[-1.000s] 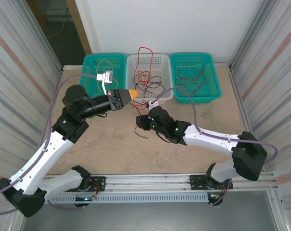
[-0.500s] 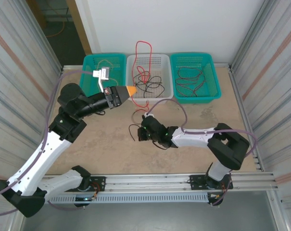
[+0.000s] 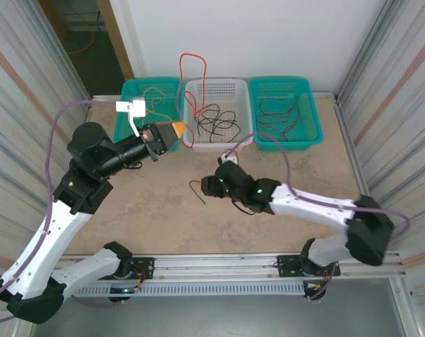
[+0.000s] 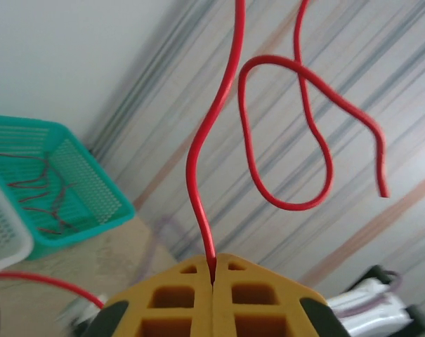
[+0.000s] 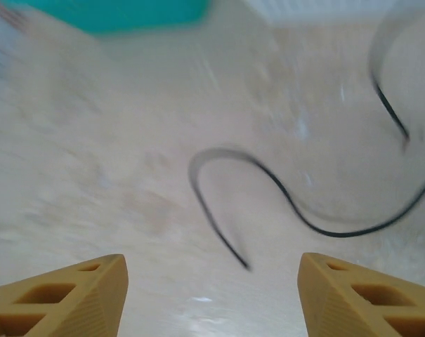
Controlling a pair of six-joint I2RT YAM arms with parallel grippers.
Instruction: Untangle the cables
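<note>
The red cable's loop crosses itself above my left gripper. My right gripper will leave the black cable, take the red cable's slack [image 3: 191, 139] and pull it straight.
My left gripper [image 3: 178, 130] hangs in front of the white basket [image 3: 244, 133], shut on a red cable [image 3: 192, 59]. That cable rises in a tall loop above the basket. In the left wrist view the red cable [image 4: 198, 161] comes up out of the closed yellow tips of my left gripper [image 4: 213, 270] and curls overhead. My right gripper [image 3: 209, 184] stands open low over the table, with nothing between its fingers. A black cable [image 3: 196, 191] lies loose on the table just ahead of it. The right wrist view shows that black cable [image 5: 268, 184] curving beyond the spread tips of my right gripper [image 5: 212, 281]. More black cables [image 3: 216, 118] lie in the white basket.
A teal basket [image 3: 133, 88] at the back left holds a tan cable [image 3: 154, 93]. Another teal basket [image 3: 309, 112] at the back right holds dark red and black cables [image 3: 277, 112]. Striped curtains close in both sides.
My left gripper moved left and back, drawing the red cable further out of the white basket. My right gripper opened and let go of the black cable, which now lies on the table.
</note>
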